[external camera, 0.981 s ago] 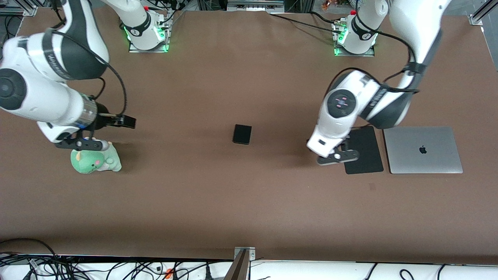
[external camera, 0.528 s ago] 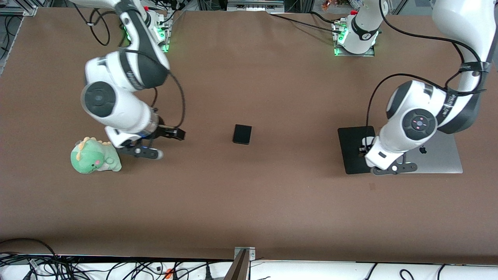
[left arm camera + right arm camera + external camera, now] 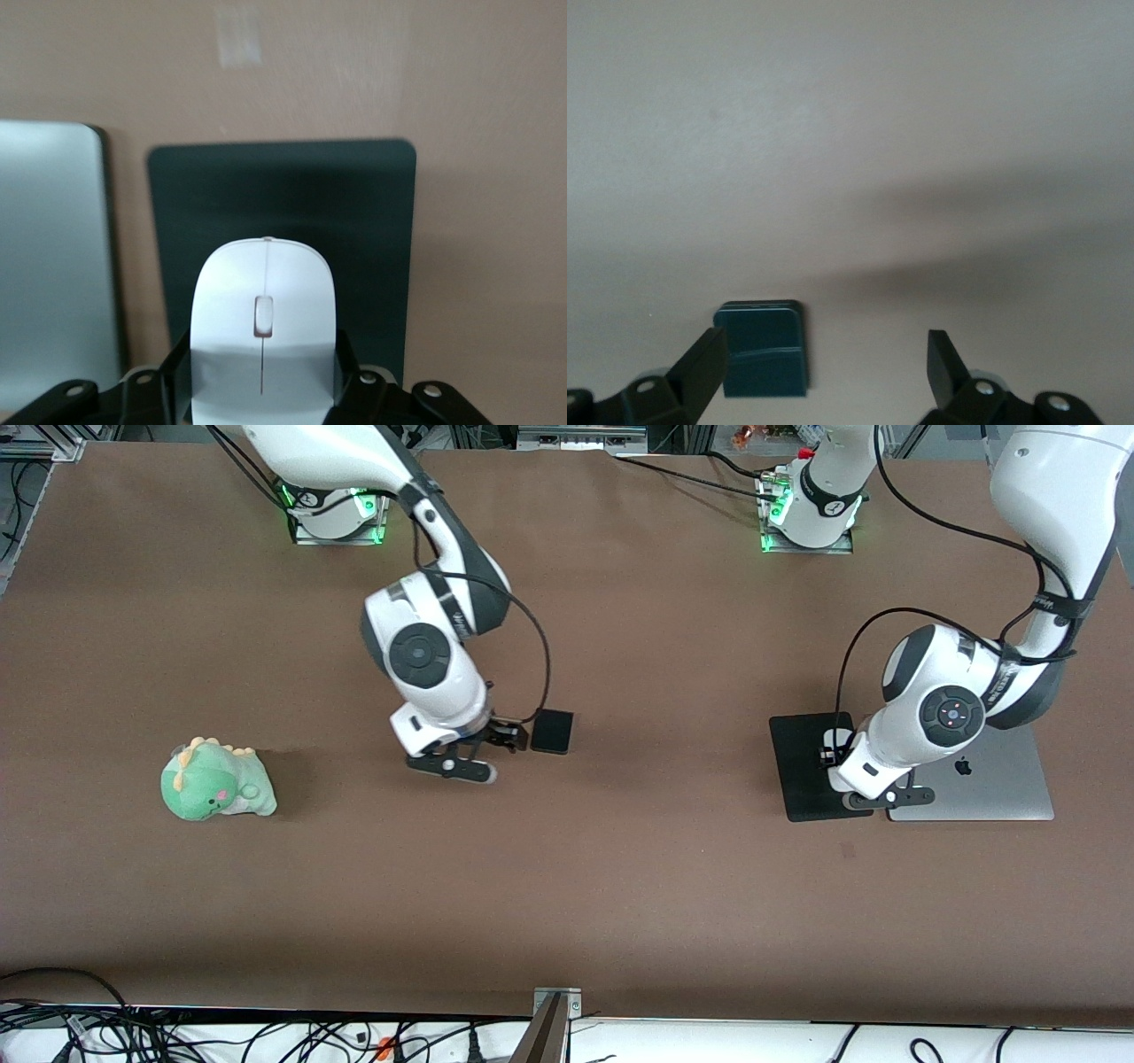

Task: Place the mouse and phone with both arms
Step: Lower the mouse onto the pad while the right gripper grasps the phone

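Note:
My left gripper is going to release the white mouse on the middle of the black mouse pad (image 3: 826,765) (image 3: 275,288). The mouse is still held over the pad.
The white mouse (image 3: 263,328) sits between the fingers of my left gripper (image 3: 263,359), which is shut on it over the black mouse pad (image 3: 283,195). In the front view the mouse (image 3: 834,742) shows just beside the left gripper (image 3: 840,760), over the pad (image 3: 802,775). The black phone (image 3: 552,732) lies flat at the table's middle. My right gripper (image 3: 498,746) is open and empty, low beside the phone on the right arm's side. In the right wrist view the phone (image 3: 764,350) lies close to one finger (image 3: 704,359) of the right gripper (image 3: 828,354).
A closed silver laptop (image 3: 974,779) lies beside the mouse pad, toward the left arm's end; it also shows in the left wrist view (image 3: 53,257). A green plush dinosaur (image 3: 217,781) sits toward the right arm's end of the table.
My right arm has swept from the plush dinosaur across to the phone. My left gripper has moved with the mouse from the pad's edge to over the pad.

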You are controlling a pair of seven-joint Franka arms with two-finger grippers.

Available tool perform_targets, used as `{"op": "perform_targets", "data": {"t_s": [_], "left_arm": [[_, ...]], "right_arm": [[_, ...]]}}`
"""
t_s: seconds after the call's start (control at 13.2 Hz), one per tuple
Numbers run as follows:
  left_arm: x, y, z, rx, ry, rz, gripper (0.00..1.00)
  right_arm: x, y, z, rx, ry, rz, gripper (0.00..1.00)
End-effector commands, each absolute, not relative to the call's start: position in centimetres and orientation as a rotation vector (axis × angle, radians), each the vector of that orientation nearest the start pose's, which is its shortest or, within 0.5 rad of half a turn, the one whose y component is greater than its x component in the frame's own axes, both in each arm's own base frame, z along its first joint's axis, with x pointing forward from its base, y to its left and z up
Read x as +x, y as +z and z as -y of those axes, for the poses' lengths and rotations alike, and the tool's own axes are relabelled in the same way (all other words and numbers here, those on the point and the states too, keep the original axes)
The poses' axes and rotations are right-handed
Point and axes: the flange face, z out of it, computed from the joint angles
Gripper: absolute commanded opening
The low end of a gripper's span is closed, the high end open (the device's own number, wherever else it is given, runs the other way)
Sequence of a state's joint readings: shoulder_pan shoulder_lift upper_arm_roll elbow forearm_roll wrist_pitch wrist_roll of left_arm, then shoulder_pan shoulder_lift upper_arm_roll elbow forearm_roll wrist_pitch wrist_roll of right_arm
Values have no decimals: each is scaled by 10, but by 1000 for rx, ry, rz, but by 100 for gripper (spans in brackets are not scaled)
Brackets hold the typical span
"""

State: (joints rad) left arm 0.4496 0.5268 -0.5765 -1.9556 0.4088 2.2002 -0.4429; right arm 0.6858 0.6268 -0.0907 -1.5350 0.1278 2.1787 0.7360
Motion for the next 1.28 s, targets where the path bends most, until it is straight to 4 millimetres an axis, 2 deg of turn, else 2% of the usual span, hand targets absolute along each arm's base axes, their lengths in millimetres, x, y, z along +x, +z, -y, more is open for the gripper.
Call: {"op": "perform_targets", "data": {"t_s": [0.0, 0.08, 0.38, 0.83, 0.91, 0.98, 1.06, 1.13, 1.21], "left_arm": [[589, 213, 51, -3091, 260, 91, 21], [588, 210, 51, -3090, 268, 90, 21], [591, 185, 52, -3135, 250, 93, 23], [593, 180, 35, -3108, 237, 100, 29], [593, 180, 36, -3110, 237, 100, 33], [593, 181, 36, -3110, 235, 98, 48], [594, 182, 36, -3110, 230, 100, 85], [596, 184, 34, -3109, 226, 111, 100], [597, 187, 32, -3108, 220, 120, 100]], "right_arm": [[563, 254, -441, -3058, -38, -343, 100], [558, 240, -449, -3056, -53, -353, 100], [538, 207, -475, -3051, -88, -346, 100], [523, 178, -489, -3078, -159, -306, 100], [519, 173, -492, -3081, -158, -302, 100], [518, 172, -492, -3082, -156, -302, 100], [517, 171, -493, -3082, -159, -298, 100], [517, 170, -493, -3084, -159, -296, 100], [515, 167, -494, -3097, -168, -276, 100]]}}
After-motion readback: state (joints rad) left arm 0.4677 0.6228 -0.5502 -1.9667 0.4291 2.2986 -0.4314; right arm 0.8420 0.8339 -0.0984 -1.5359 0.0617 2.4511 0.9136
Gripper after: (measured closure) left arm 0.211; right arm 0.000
